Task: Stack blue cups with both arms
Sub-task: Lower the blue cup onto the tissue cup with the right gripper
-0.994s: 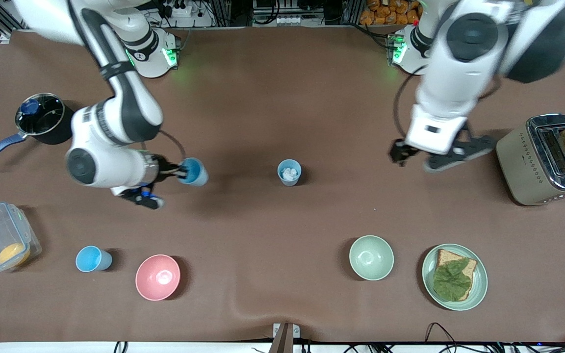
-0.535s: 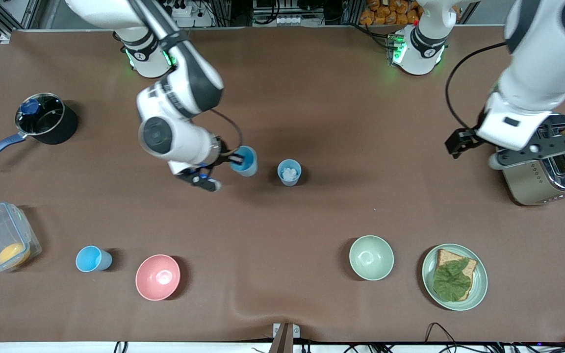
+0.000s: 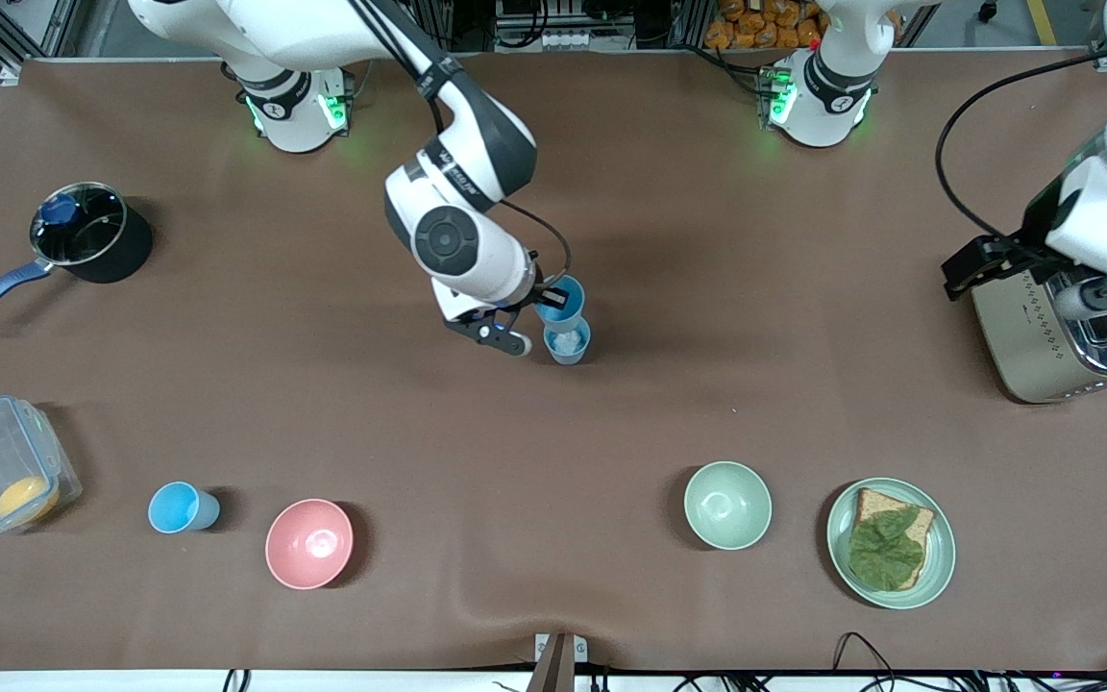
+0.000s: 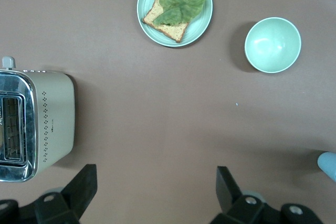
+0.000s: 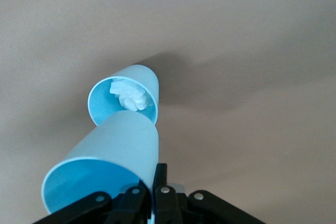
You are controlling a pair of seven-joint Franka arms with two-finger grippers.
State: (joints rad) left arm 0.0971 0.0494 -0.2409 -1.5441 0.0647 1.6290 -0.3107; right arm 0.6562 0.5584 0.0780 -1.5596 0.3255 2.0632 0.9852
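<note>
The light-blue cup, now tilted just above the second, will drop from my right gripper inside the second blue cup [image 3: 568,339] [image 5: 127,96], onto that cup's white crumpled wad.
A light-blue cup [image 3: 561,302] [image 5: 110,156] hangs tilted in my right gripper [image 3: 551,294] [image 5: 155,183], whose fingers are shut on its rim wall. It is just above a second blue cup [image 3: 568,343] [image 5: 124,98], which stands upright mid-table with a white crumpled wad [image 5: 129,96] inside; the two overlap at the rims. A third blue cup [image 3: 180,507] stands near the front camera, toward the right arm's end. My left gripper [image 3: 1106,300] [image 4: 155,192] waits open and empty over the table beside the toaster [image 3: 1044,327]. The edge of a blue cup [image 4: 328,165] shows in the left wrist view.
A black saucepan [image 3: 83,231] and a clear box [image 3: 1,476] sit at the right arm's end. Near the front camera are a pink bowl [image 3: 308,543], a pale green bowl [image 3: 727,505] and a plate [image 3: 938,567] bearing bread and lettuce.
My right arm has carried its blue cup from the right arm's end to just over the standing cup. The left arm has swung away toward the toaster, still open.
</note>
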